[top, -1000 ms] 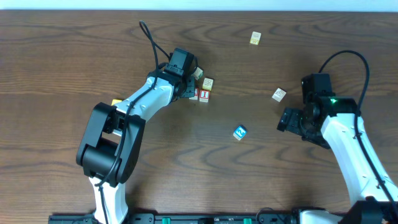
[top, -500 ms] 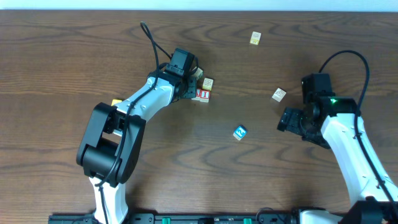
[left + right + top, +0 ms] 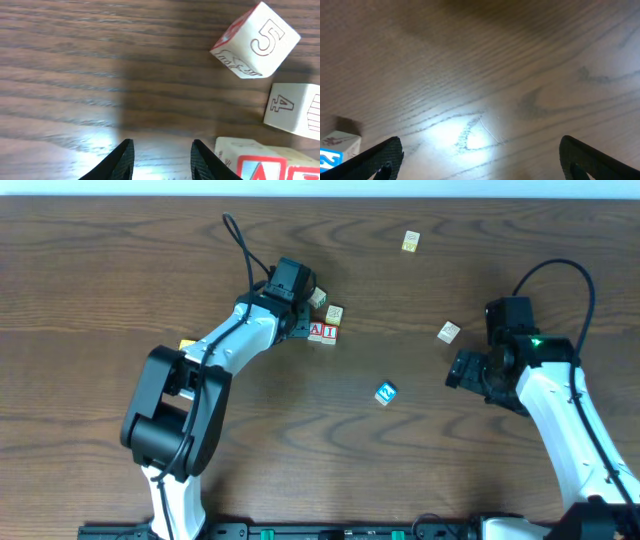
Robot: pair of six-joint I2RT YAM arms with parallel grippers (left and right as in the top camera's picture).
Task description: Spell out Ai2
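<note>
The robot's right gripper should next grab opposite sides of the blue cube [image 3: 385,393] [image 3: 338,150] with the blue 2, because it completes the spelling.
The white cube with the red-framed A [image 3: 316,331] and the white cube with the red I [image 3: 330,332] sit side by side, reading "AI". In the left wrist view the A cube [image 3: 250,161] lies just right of my right-hand finger. My left gripper [image 3: 303,328] [image 3: 162,161] is open by a narrow gap, with only bare table between its fingers. The blue cube with the blue 2 [image 3: 386,392] stands alone lower right of the pair, and shows at the left edge of the right wrist view [image 3: 337,149]. My right gripper [image 3: 453,370] [image 3: 480,165] is wide open over bare wood.
Two pale cubes marked 5 [image 3: 255,42] and 4 [image 3: 295,110] sit just behind the A and I. More pale cubes [image 3: 449,332] lie at the back [image 3: 411,241] and near the right arm. A yellow cube [image 3: 187,345] peeks out beside the left arm.
The left gripper has opened slightly and drawn back left, uncovering the A cube beside the I. The right arm has not moved.
</note>
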